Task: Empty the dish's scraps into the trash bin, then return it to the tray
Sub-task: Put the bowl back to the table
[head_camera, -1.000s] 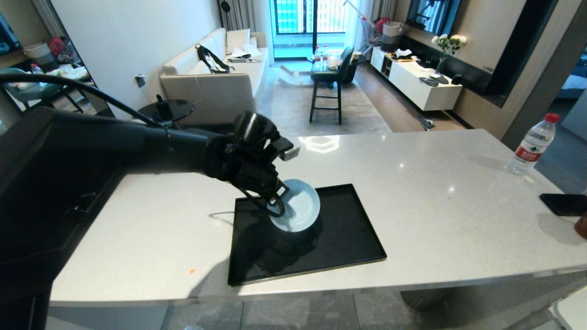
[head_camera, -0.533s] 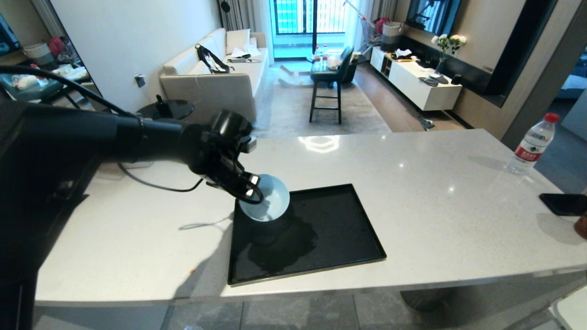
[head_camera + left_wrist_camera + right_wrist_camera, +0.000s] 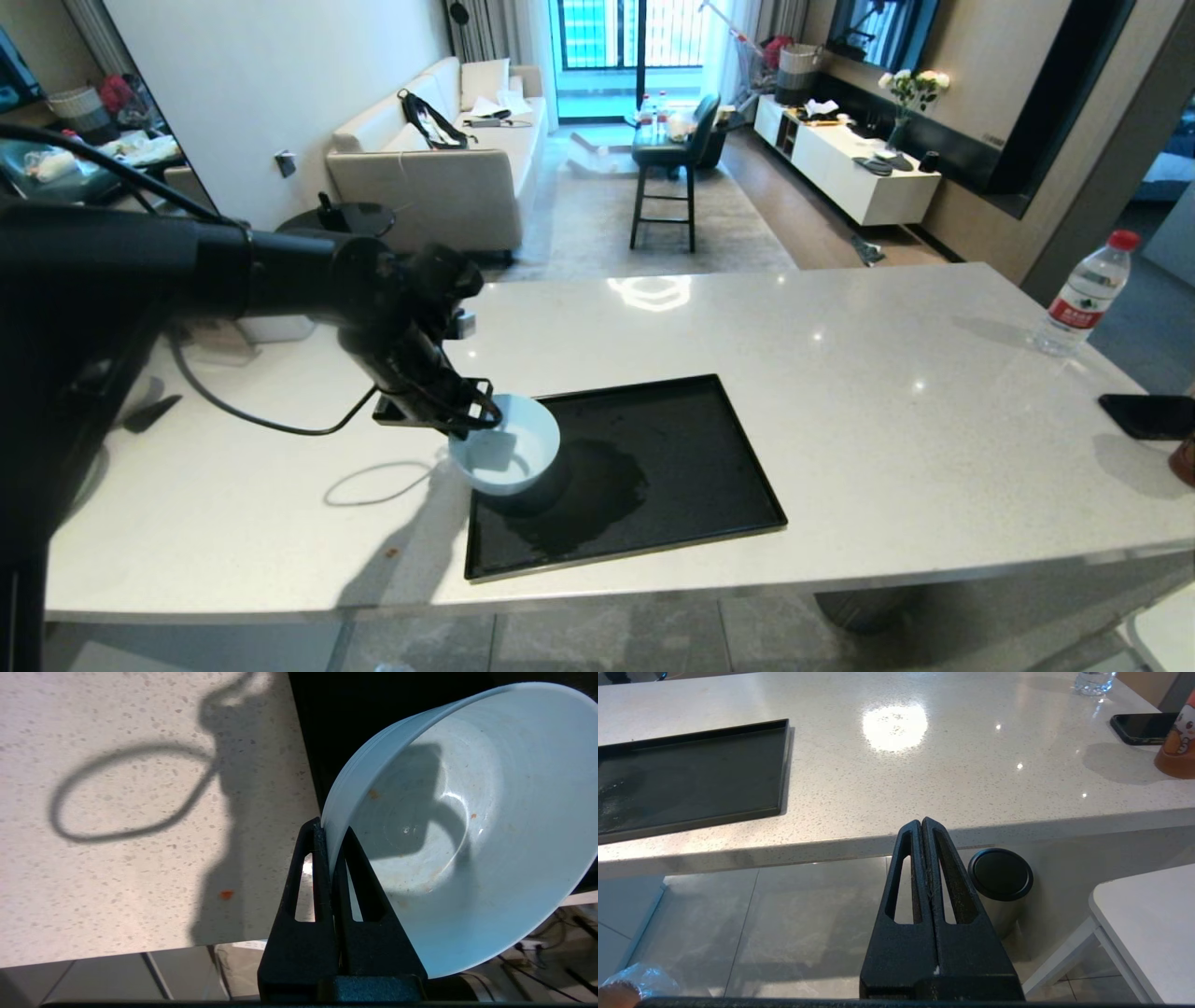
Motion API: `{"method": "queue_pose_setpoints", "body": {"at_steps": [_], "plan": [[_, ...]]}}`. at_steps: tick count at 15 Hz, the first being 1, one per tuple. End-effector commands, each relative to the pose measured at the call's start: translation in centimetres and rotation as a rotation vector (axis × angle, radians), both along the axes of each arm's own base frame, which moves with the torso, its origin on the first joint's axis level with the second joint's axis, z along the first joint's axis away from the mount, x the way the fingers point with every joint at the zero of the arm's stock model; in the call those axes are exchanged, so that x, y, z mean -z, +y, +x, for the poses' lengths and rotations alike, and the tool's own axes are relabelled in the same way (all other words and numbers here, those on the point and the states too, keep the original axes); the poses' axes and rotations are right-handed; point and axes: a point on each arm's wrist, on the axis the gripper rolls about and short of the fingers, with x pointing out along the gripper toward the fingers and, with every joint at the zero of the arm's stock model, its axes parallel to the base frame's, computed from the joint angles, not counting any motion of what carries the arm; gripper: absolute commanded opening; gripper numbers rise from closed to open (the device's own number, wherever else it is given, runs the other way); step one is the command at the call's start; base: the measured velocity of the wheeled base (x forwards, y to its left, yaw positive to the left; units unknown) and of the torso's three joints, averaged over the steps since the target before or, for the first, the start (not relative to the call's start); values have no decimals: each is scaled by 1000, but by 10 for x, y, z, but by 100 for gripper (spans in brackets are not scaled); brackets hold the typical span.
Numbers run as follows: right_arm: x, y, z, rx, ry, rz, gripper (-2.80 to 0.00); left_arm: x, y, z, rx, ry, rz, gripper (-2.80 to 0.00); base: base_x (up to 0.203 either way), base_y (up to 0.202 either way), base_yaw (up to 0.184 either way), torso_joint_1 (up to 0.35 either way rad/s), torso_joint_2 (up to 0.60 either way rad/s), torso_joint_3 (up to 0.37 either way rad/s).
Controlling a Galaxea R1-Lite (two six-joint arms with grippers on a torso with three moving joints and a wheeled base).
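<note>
My left gripper is to let go of the dish on the black tray, over the sofa-side edge of the dark patch (image 3: 560,467).
The dish (image 3: 509,457) is a pale bluish-white bowl, mouth up, over the left far corner of the black tray (image 3: 672,485). I cannot tell whether it rests there. My left gripper (image 3: 467,420) is shut on its near-left rim, one finger inside and one outside. In the left wrist view the dish (image 3: 467,826) holds only tiny orange specks, clamped by the left gripper (image 3: 329,828). The scraps are out of view. A crinkled clear bag over something brown (image 3: 626,989), possibly the trash bin, peeks in on the floor. My right gripper (image 3: 921,822) hangs shut and empty above the counter's near edge.
A lone orange crumb (image 3: 392,552) lies on the counter left of the tray. A water bottle (image 3: 1083,294), a phone (image 3: 1148,415) and an orange item (image 3: 1176,742) sit far right. A dark grey cylinder (image 3: 1000,877) and a white table (image 3: 1148,924) stand below the counter.
My left arm has swung left and down with the dish. The dish has turned from tilted on its side to mouth up, moving from mid-tray to the tray's left edge.
</note>
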Motion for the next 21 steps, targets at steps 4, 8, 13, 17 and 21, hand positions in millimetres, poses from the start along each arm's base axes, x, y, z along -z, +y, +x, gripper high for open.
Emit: {"method": "queue_pose_setpoints", "body": {"at_steps": [4, 8, 13, 17, 21], "plan": [[0, 0, 0, -1, -1, 0, -280, 14, -25, -3, 16, 56, -62, -280, 0, 0, 0, 0, 0, 0], [0, 0, 0, -1, 0, 0, -280, 30, -35, 7, 38, 34, -107, -280, 0, 0, 0, 0, 0, 0], [0, 0, 0, -1, -2, 0, -280, 51, -39, 18, 21, 32, -114, -280, 0, 0, 0, 0, 0, 0], [0, 0, 0, -1, 0, 0, -280, 58, -40, 19, 19, 47, -112, -280, 0, 0, 0, 0, 0, 0], [0, 0, 0, -1, 0, 0, -280, 57, -41, 19, 18, 44, -111, 0, 0, 0, 0, 0, 0, 0]]}}
